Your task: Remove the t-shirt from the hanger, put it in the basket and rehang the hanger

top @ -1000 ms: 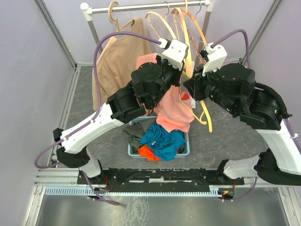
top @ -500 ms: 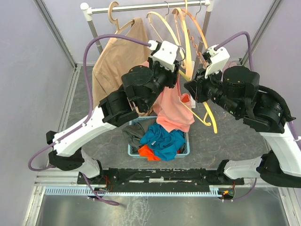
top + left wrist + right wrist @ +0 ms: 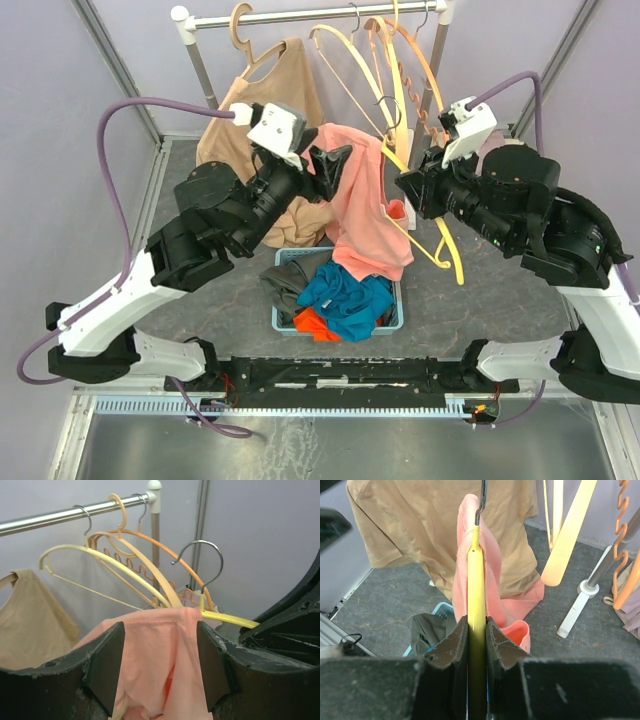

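The pink t-shirt covers the far arm of the hanger, so I need to pinch the collar [image 3: 375, 146] next to the hook with my left gripper while my right gripper pulls the hanger out.
The pink t-shirt [image 3: 368, 205] hangs draped over a yellow hanger [image 3: 432, 232] with a metal hook [image 3: 393, 106], above the basket. My right gripper [image 3: 410, 190] is shut on the hanger's yellow arm [image 3: 476, 575], just below the hook, and the t-shirt [image 3: 496, 565] falls behind it. My left gripper [image 3: 336, 167] is open at the t-shirt's upper left edge. In the left wrist view the pink cloth [image 3: 160, 655] shows in the gap between the spread fingers [image 3: 107, 665], with neither finger pressing on it, and the hanger [image 3: 227, 618] pokes out to the right.
A tan shirt [image 3: 262, 120] hangs on a wooden hanger from the rail [image 3: 300, 15], next to several bare hangers [image 3: 400, 60]. A blue basket [image 3: 390, 322] holds dark, blue and orange clothes. The rack's white pole [image 3: 580, 602] stands to the right.
The left gripper has opened, let go of the pink cloth and drawn back up and to the left. The right gripper keeps its hold on the hanger, shifted slightly right.
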Robot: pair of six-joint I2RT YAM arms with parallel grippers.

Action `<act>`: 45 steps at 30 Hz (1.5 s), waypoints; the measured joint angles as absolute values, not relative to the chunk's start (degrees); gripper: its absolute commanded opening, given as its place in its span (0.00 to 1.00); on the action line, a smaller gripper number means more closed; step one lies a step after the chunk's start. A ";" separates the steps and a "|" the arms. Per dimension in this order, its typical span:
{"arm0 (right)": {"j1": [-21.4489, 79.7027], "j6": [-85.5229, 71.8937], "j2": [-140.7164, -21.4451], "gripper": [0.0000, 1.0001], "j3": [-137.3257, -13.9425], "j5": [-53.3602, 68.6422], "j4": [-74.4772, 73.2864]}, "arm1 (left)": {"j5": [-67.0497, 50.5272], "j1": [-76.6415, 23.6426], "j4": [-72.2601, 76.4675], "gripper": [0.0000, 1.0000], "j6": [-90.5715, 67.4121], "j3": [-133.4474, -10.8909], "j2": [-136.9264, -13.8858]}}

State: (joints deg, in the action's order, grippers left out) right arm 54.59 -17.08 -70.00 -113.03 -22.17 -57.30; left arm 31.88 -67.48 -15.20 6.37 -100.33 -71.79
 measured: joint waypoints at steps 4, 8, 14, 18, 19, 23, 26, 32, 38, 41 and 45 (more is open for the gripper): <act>54.59 -16.82 -69.28 0.01 -112.97 -22.02 -56.36 | 27.94 -67.48 -16.23 0.73 5.32 -100.14 -73.32; 54.59 -16.56 -68.60 0.01 -112.97 -21.41 -55.81 | 24.84 -67.48 -16.82 0.75 4.25 -97.76 -74.76; 54.59 -16.36 -67.94 0.01 -112.99 -19.88 -55.64 | 23.62 -67.48 -17.04 0.75 3.97 -95.44 -76.03; 54.59 -16.25 -67.64 0.01 -112.99 -19.14 -55.64 | 23.68 -67.22 -16.16 0.71 3.97 -95.44 -76.38; 54.59 -16.25 -67.55 0.01 -112.99 -19.03 -55.66 | 23.70 -67.18 -16.01 0.70 3.97 -95.44 -76.38; 54.59 -16.25 -67.07 0.01 -112.99 -18.79 -55.64 | 23.81 -66.15 -15.14 0.62 3.97 -95.44 -76.53; 54.59 -16.25 -66.63 0.01 -112.99 -18.57 -55.64 | 23.81 -64.99 -14.50 0.60 3.97 -95.44 -77.03; 54.59 -16.23 -66.30 0.01 -112.99 -18.41 -55.64 | 23.16 -63.26 -13.17 0.46 3.97 -95.53 -78.43; 54.59 -16.21 -66.30 0.01 -112.84 -18.46 -55.64 | 22.24 -62.89 -12.73 0.03 3.92 -96.71 -79.90; 54.59 -16.19 -66.06 0.01 -112.51 -18.98 -55.18 | 22.87 -62.78 -12.86 0.03 3.92 -97.67 -80.34; 54.59 -15.97 -65.06 0.01 -111.48 -19.73 -54.39 | 26.92 -62.72 -13.30 0.03 3.92 -99.37 -80.36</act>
